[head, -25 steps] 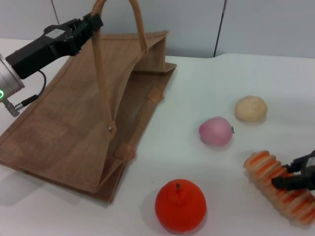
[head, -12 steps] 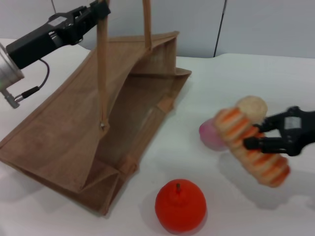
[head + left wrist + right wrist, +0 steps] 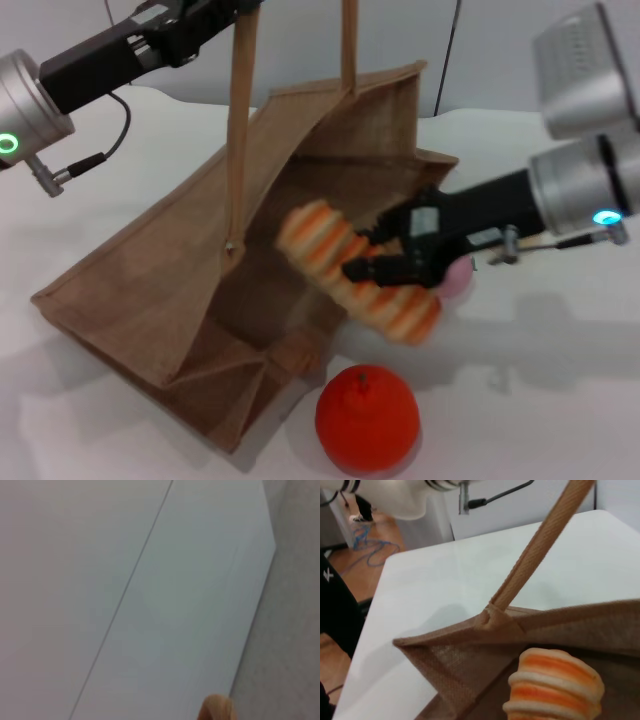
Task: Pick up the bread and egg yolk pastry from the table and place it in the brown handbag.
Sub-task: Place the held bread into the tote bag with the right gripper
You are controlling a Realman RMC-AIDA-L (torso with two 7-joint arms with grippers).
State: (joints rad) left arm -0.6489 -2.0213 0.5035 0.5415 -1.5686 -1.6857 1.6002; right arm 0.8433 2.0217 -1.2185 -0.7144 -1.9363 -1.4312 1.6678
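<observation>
Next, I release the striped bread, now held at the bag's mouth, from my right gripper inside the brown handbag (image 3: pixel 298 207), against the handbag's back side below its far handle.
The brown handbag (image 3: pixel 150 270) lies tilted on the table with its mouth open toward the right. My left gripper (image 3: pixel 228 8) is at the top edge of the head view, shut on one handle (image 3: pixel 238 120) and holding it up. A bit of that handle shows in the left wrist view (image 3: pixel 216 709). My right gripper (image 3: pixel 378 258) is shut on the striped bread (image 3: pixel 320 240) and holds it in the air at the bag's mouth, one end over the opening. The right wrist view shows the bread (image 3: pixel 552 687) just inside the bag's rim (image 3: pixel 485 625). The egg yolk pastry is hidden behind my right arm.
A round orange-red fruit (image 3: pixel 366 418) sits on the table in front of the bag's mouth, below the bread. A pink ball (image 3: pixel 460 280) peeks out behind my right gripper. The white table (image 3: pixel 560 400) stretches to the right.
My right gripper has carried the bread left, from beside the pink ball to the bag's mouth. My left gripper has raised the handle further and to the right, opening the bag wider.
</observation>
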